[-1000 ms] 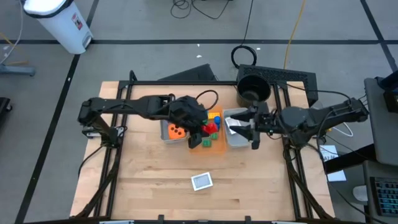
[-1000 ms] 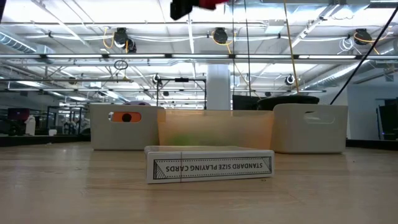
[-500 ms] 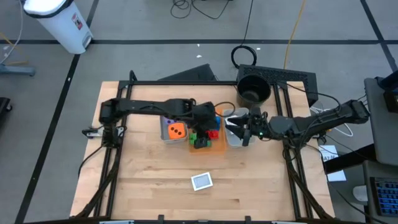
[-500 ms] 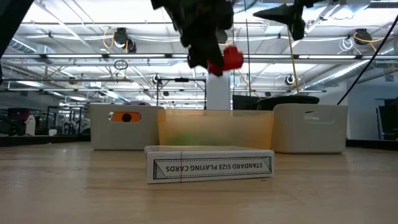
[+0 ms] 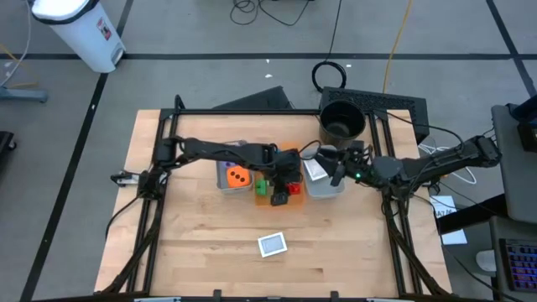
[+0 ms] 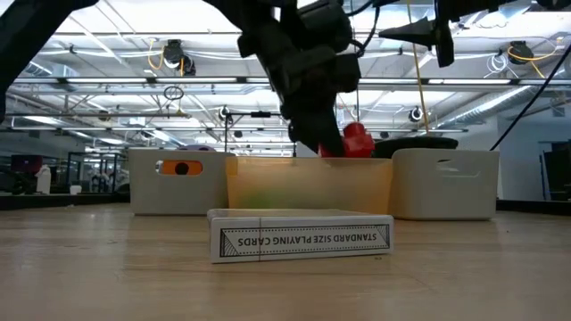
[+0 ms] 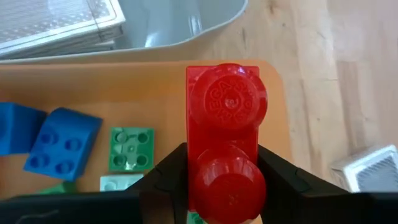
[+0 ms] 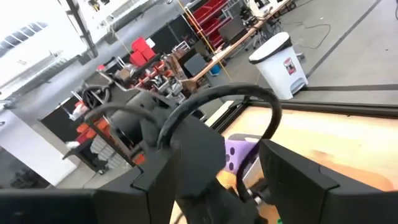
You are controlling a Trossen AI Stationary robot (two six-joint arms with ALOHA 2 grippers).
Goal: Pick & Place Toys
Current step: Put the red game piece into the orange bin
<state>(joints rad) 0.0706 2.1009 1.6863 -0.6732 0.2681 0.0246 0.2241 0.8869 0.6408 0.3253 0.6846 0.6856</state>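
Observation:
My left gripper should release the red brick in the orange tray's front corner [image 5: 297, 196] [image 7: 202, 135] next to the green bricks. The red brick hangs just above that tray's rim.
A red two-stud brick [image 7: 227, 118] hangs over the orange tray [image 7: 124, 87], with my left gripper [image 7: 224, 183] shut on it. In the low view the red brick [image 6: 357, 141] sits just above the orange tray's rim [image 6: 308, 162]. Blue bricks [image 7: 59, 140] and green bricks [image 7: 130, 148] lie on the tray floor. My right gripper [image 8: 224, 186] stands open over the grey tray [image 5: 325, 188] at the right, with nothing between its fingers. An orange spotted die [image 5: 238, 176] lies in the left grey tray. A purple die [image 8: 237, 155] shows in the right wrist view. My left gripper pinches the red brick's two long sides [image 7: 193, 177] between its two fingers, at the brick's rear stud. The fingers slant down from the table's left and lie across the brick. The brick sticks out past the fingertips, lifted clear of the tray.
A box of playing cards [image 5: 272, 244] lies on the wood near the table's front. The black round bucket [image 5: 341, 122] stands behind the right grey tray. Whitish cards [image 7: 56, 25] lie in that grey tray. Bare wood lies to the left and right of the trays.
My left gripper has come down with the red brick toward the table's right and near edge, from high above to just over the orange tray, tipping further downward. My right gripper has sunk a little and turned over the right grey tray.

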